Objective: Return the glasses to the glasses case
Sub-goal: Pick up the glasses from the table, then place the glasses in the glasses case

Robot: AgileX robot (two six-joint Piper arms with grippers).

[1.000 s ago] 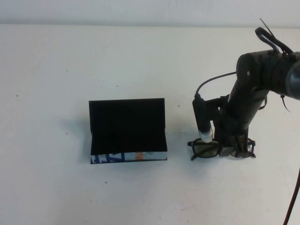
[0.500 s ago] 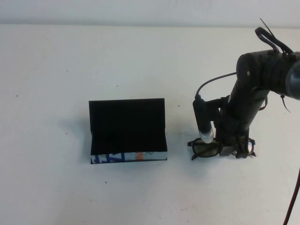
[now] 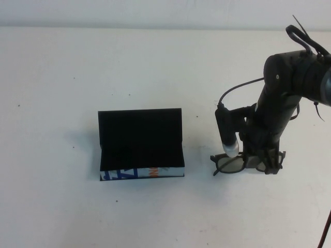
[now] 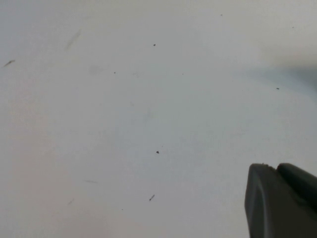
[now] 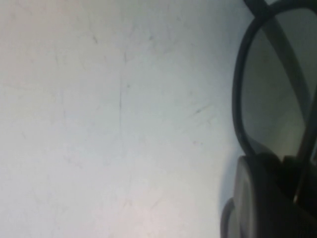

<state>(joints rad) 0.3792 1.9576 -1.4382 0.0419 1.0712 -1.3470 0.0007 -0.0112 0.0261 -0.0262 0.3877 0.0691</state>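
Note:
The glasses, still held on the white table, will be released by my right gripper inside the open case (image 3: 144,158), just behind the light blue front side of that case.
The black thick-framed glasses (image 3: 230,164) are at the right of the white table, held at their right half by my right gripper (image 3: 264,164), which is shut on them from above. In the right wrist view one tinted lens (image 5: 272,114) shows close beside the dark finger (image 5: 257,203). The glasses case (image 3: 140,144) stands open left of the glasses, its black lid up and its white front side (image 3: 142,172) with blue and orange print towards me. My left gripper (image 4: 275,168) shows only in the left wrist view, shut and empty over bare table.
The white table (image 3: 77,77) stretches around the case and the glasses. A black cable (image 3: 235,88) loops off the right arm. A red cable (image 3: 325,222) hangs at the right edge.
My right gripper has shifted a little up and to the right with the glasses, which have tilted slightly. The case has not moved.

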